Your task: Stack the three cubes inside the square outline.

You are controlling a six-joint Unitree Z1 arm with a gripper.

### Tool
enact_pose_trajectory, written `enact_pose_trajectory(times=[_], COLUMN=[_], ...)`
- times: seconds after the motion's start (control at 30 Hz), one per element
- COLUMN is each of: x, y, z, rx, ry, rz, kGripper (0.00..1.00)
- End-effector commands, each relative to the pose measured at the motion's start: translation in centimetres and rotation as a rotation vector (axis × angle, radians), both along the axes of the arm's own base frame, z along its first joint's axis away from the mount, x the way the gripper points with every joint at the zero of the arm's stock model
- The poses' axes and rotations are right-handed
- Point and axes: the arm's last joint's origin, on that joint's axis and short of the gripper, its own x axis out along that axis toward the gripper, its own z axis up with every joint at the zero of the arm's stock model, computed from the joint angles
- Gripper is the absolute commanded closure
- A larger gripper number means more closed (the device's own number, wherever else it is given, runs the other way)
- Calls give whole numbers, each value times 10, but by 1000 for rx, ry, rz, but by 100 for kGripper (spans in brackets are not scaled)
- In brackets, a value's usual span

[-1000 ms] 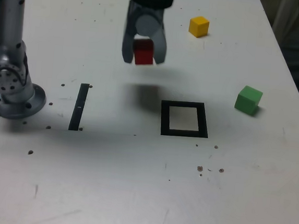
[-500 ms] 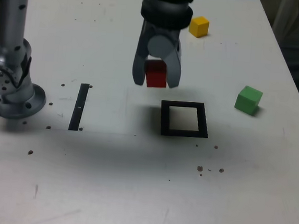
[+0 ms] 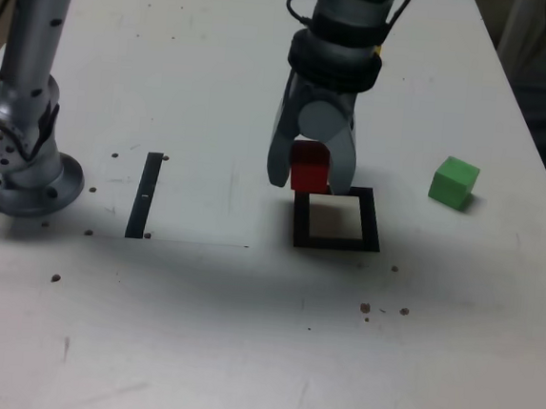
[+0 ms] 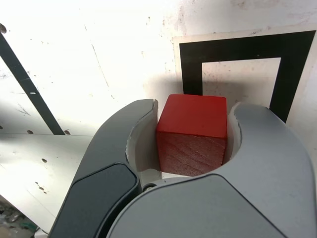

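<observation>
The robot's gripper needs to set the red cube down on the white middle of the black square outline [image 3: 338, 218] [image 4: 238, 100].
My gripper [image 3: 309, 176] is shut on the red cube [image 3: 309, 167], held above the table just off the far left corner of the square outline [image 3: 335, 240] in the exterior view. The wrist view shows the red cube [image 4: 193, 134] clamped between both fingers [image 4: 130, 148], with the square outline [image 4: 237, 49] just beyond it. The green cube [image 3: 453, 182] rests on the table to the exterior view's right of the outline. The yellow cube is hidden behind the arm.
The arm's base [image 3: 23, 159] stands at the exterior view's left. A narrow black strip [image 3: 145, 194] lies between the base and the outline, and shows in the wrist view as a black strip [image 4: 27, 89]. Small dark specks dot the white table [image 3: 242, 336].
The gripper has carried the red cube nearer and toward the exterior view's right, from mid-table to the outline's far left corner, and lower. The arm now covers the yellow cube.
</observation>
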Motion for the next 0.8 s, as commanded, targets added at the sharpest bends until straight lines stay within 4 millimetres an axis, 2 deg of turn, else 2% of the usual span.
enact_pose_trajectory(times=[0.0, 0.4, 0.77], x=[6, 26, 35], y=[-1, -2, -3], z=[-5, -27, -38], rx=[-6, -40, -66], ry=[3, 19, 17], rz=[-2, -14, -26], kGripper=[74, 74, 74])
